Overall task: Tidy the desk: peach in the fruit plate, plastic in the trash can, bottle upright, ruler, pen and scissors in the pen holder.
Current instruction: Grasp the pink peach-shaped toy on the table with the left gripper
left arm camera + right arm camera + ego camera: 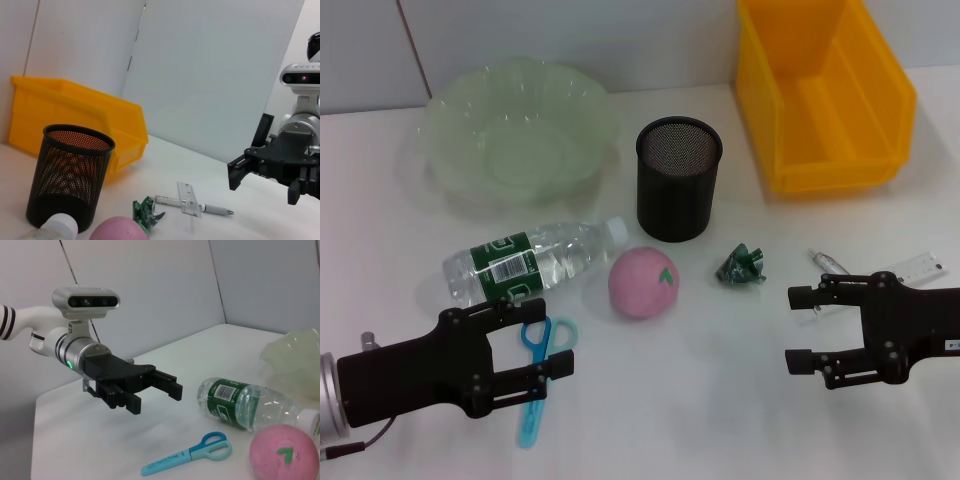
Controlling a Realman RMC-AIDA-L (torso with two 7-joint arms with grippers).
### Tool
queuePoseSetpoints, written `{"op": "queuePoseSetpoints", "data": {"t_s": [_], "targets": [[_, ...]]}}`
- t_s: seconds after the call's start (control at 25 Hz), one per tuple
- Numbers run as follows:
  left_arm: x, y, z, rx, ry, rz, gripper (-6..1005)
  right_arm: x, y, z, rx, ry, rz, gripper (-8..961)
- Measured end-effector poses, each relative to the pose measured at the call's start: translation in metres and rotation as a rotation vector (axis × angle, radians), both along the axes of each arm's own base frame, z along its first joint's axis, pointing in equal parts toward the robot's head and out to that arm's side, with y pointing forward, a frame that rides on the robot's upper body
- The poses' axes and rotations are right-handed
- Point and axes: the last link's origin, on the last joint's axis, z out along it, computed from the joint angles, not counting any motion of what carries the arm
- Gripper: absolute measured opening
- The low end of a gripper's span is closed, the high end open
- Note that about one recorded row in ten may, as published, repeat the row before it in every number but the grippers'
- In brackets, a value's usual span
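Observation:
The pink peach by the clear bottle's cap is next. Next, my left gripper goes to it and closes around the peach's middle point(640, 284) point(119, 231).
A pink peach point(643, 283) rests mid-table, beside a clear bottle point(530, 260) lying on its side with a green label. Blue scissors point(542, 375) lie partly under my left gripper point(552, 338), which hovers open above them. A crumpled green plastic point(742, 265) sits right of the peach. Pen point(825, 262) and clear ruler point(920, 268) lie by my right gripper point(794, 329), open and holding nothing. The black mesh pen holder point(678, 180) stands behind the peach, the pale green fruit plate point(520, 130) at back left, the yellow trash can point(825, 95) at back right.
A grey wall runs close behind the plate and the bin. The left wrist view shows the ruler point(187, 199) lying across the pen point(195, 206), with the plastic point(146, 212) between them and the pen holder point(70, 177).

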Motion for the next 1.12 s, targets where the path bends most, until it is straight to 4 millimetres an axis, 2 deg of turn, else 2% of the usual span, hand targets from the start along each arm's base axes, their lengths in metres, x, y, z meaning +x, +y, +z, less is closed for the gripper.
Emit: {"op": "queuePoseSetpoints", "data": {"t_s": [0.44, 0.56, 0.64, 0.68, 0.72, 0.84, 0.88, 1.12], "targets": [[0.005, 0.007, 0.002, 0.038, -0.015, -0.004, 778, 0.000, 0.000, 0.001, 0.005, -0.011, 0.005, 827], [0.012, 0.024, -0.002, 0.072, 0.011, -0.004, 777, 0.001, -0.003, 0.003, 0.000, -0.009, 0.005, 827], [0.012, 0.024, -0.002, 0.072, 0.011, -0.004, 776, 0.002, -0.003, 0.003, 0.000, -0.011, 0.005, 827], [0.014, 0.030, -0.004, 0.081, 0.026, -0.003, 776, 0.003, -0.004, 0.005, 0.007, -0.020, 0.002, 827], [0.026, 0.047, -0.011, 0.085, 0.066, -0.035, 775, 0.003, -0.004, 0.005, 0.007, -0.020, 0.002, 827], [0.031, 0.051, -0.015, 0.080, 0.084, -0.051, 774, 0.003, -0.006, 0.005, 0.015, -0.027, 0.003, 827], [0.038, 0.059, -0.022, 0.071, 0.128, -0.082, 774, 0.003, -0.006, 0.005, 0.015, -0.027, 0.001, 827], [0.045, 0.070, -0.033, 0.089, 0.206, -0.122, 771, 0.005, -0.006, 0.005, 0.009, -0.035, -0.022, 827]]}}
